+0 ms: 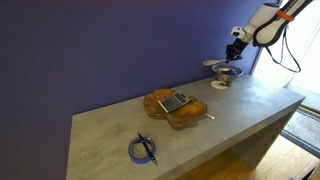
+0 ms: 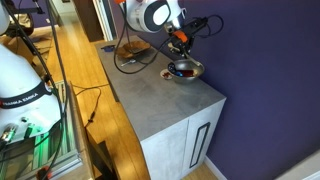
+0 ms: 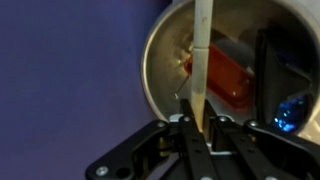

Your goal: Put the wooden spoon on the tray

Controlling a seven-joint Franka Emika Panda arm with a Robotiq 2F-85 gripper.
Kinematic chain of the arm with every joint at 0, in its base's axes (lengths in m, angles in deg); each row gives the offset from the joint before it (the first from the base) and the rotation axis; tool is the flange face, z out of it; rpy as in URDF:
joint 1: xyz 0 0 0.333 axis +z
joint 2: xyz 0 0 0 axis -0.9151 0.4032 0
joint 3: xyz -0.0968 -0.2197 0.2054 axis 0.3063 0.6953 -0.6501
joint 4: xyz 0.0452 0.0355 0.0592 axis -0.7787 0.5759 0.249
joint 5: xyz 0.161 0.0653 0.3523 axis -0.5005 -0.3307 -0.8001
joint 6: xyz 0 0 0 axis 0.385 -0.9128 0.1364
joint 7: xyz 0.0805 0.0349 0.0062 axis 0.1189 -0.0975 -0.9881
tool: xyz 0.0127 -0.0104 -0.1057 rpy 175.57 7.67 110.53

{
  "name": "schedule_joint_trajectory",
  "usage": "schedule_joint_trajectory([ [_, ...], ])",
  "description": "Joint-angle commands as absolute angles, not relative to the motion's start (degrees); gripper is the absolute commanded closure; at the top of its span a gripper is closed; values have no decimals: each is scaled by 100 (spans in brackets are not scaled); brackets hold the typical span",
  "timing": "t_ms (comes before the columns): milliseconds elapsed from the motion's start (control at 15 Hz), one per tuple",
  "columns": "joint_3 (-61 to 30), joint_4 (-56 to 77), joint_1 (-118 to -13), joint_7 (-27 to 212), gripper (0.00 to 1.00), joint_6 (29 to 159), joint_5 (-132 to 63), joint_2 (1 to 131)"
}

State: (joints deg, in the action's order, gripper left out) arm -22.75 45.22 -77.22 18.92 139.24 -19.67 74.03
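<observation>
Next, my gripper lets go of the wooden spoon on the tray's bare wood [image 1: 181, 113], just in front of the grey calculator.
The wooden spoon [image 3: 203, 60] is a pale thin stick in the wrist view, running up from my jaws over the grey bowl [image 3: 155, 60]. My gripper [image 3: 200, 125] is shut on its handle. In both exterior views the gripper [image 1: 234, 50] [image 2: 180, 45] hangs just above the bowl [image 1: 224, 70] [image 2: 185, 70] at the far end of the counter; the pale spoon can be seen there, held over the bowl. The tray [image 1: 190, 118], a wavy reddish-brown wooden slab, lies mid-counter, well away from the gripper.
The bowl holds a red object [image 3: 225, 80] and something blue [image 3: 292, 112]. A grey calculator [image 1: 175, 101] lies on the tray. A roll of blue tape with a black pen on it lies near the counter's front. A purple wall stands behind.
</observation>
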Motion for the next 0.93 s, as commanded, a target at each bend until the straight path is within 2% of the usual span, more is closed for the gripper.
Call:
schedule_joint_trajectory([
  [0, -3386, 5265, -8057, 1517, 97, 13922, -2005, 6703],
  [267, -3968, 5032, -7395, 1738, 97, 12874, -1970, 6535],
  [600, -4544, 4391, -6514, 1398, 97, 11362, -2672, 7076],
  [667, -4211, 4708, -6435, 1599, 97, 11757, -2485, 6778],
  [733, -4237, 4659, -6299, 1609, 87, 11688, -2561, 6829],
  [867, -4147, 4657, -6209, 1645, 87, 11702, -2536, 6840],
])
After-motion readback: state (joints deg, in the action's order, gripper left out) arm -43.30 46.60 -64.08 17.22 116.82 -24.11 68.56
